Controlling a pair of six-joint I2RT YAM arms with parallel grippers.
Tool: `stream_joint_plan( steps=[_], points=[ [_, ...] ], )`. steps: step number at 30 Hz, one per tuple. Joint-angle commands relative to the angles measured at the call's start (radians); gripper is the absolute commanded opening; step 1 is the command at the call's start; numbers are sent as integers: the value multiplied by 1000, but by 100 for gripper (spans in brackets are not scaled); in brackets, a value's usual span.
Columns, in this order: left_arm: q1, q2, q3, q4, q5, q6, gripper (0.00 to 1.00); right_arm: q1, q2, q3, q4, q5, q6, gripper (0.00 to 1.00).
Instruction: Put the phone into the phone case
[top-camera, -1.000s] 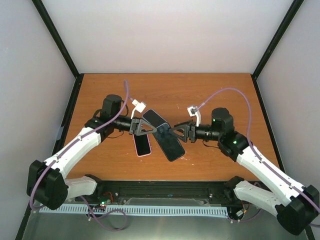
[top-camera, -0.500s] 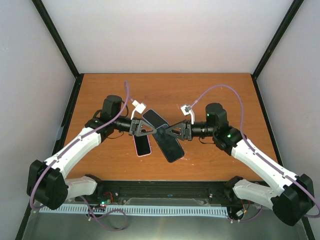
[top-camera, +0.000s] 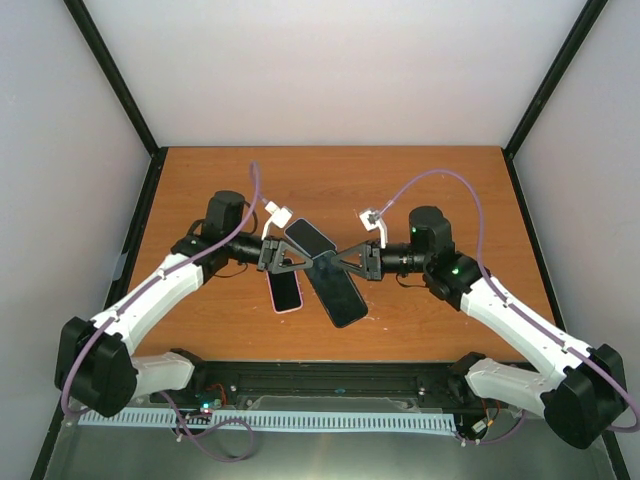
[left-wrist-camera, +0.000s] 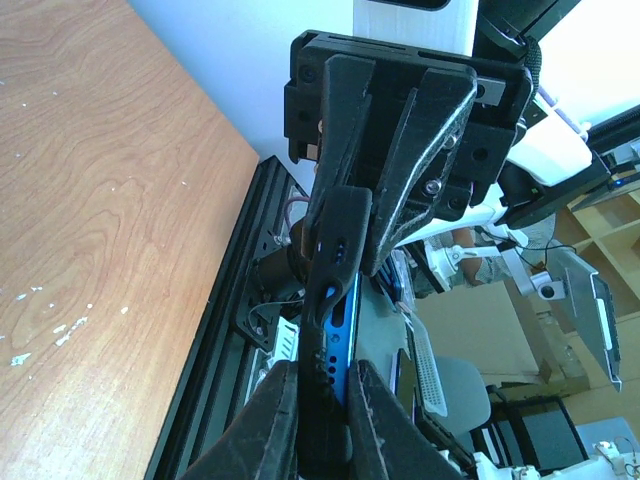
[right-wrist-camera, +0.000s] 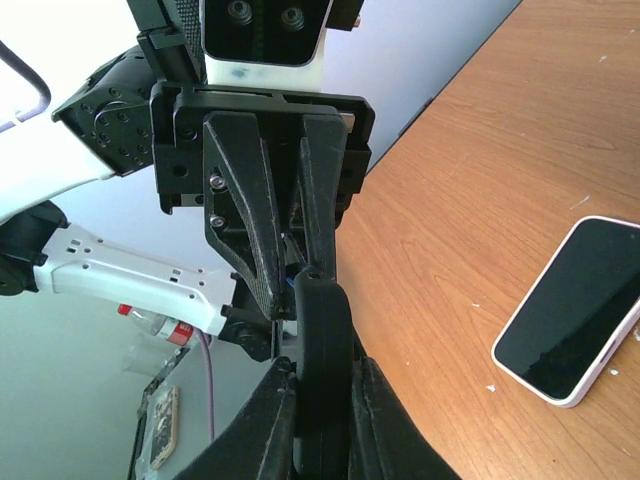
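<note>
Next, I set the black phone case on the bare wood (top-camera: 365, 277) below my right gripper, across from the pink-rimmed phone.
A black phone case (top-camera: 343, 296) with a blue phone (left-wrist-camera: 344, 338) lying against it hangs tilted above the middle of the table. My left gripper (top-camera: 298, 262) is shut on its left edge; in the left wrist view the case (left-wrist-camera: 335, 250) and the phone's blue rim sit pinched between the jaws of the left gripper (left-wrist-camera: 322, 395). From the opposite side my right gripper (top-camera: 346, 264) is shut on the case's right edge. The right wrist view shows the black case (right-wrist-camera: 322, 330) clamped in the right gripper (right-wrist-camera: 320, 405), with the left gripper (right-wrist-camera: 275, 200) facing it.
A second phone with a pale pink rim (top-camera: 285, 291) lies flat, screen up, on the wooden table (top-camera: 420, 190) just under the left gripper; it also shows at the right of the right wrist view (right-wrist-camera: 575, 320). Black frame posts stand at the table's corners.
The right arm has moved left to the case and its jaws have closed on the case's right edge. The left arm and the case have stayed where they were.
</note>
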Motion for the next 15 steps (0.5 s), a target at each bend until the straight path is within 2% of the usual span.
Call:
stream_joint_plan(
  steps=[1, 3, 6, 8, 10, 12, 15],
  points=[
    [-1, 19, 42, -33, -25, 20, 0, 6, -34, -23, 62, 29, 8, 3],
    [-1, 21, 49, -35, -39, 8, 1, 6, -42, -37, 79, 38, 24, 3],
    [-1, 20, 61, -33, -58, -9, 9, 6, -51, -59, 94, 65, 55, 3],
    [1, 16, 73, -32, -89, -31, 25, 6, -55, -77, 107, 98, 98, 3],
    [-1, 8, 76, -4, -142, -93, 37, 6, -62, -95, 120, 141, 150, 3],
    [-1, -4, 59, 38, -178, -170, 60, 6, -78, -120, 156, 190, 212, 3],
    [-1, -40, 30, 82, -242, -248, 74, 6, -106, -161, 225, 274, 308, 3]
  ],
)
